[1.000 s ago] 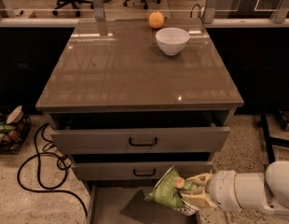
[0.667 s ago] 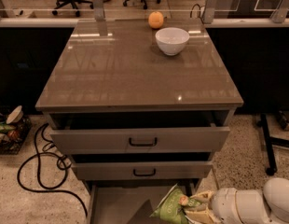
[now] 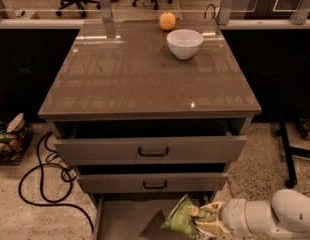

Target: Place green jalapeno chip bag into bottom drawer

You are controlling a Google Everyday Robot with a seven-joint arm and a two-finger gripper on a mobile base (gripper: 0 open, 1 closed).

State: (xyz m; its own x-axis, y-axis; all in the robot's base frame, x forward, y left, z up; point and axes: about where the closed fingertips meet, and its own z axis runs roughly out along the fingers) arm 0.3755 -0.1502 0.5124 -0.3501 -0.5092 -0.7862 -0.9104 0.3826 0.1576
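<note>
My gripper should lay the green jalapeno chip bag down for me, setting it on the front middle of the bottom drawer's pale bottom (image 3: 152, 236).
The green jalapeno chip bag (image 3: 181, 217) is a crinkled light-green foil bag held low over the open bottom drawer (image 3: 120, 223), at the drawer's right side. My gripper (image 3: 201, 219) reaches in from the right on a white arm and is shut on the bag's right end. The drawer's pale floor shows to the left of the bag, with the bag's shadow on it. I cannot tell whether the bag touches the floor.
The two upper drawers with black handles (image 3: 153, 152) are pulled partly out above the bag. A white bowl (image 3: 185, 43) and an orange fruit (image 3: 167, 21) sit at the back of the cabinet top. A black cable (image 3: 40, 184) lies on the floor at left.
My gripper and the bag have moved down from in front of the middle drawer to low over the bottom drawer. Nothing on the cabinet top has moved.
</note>
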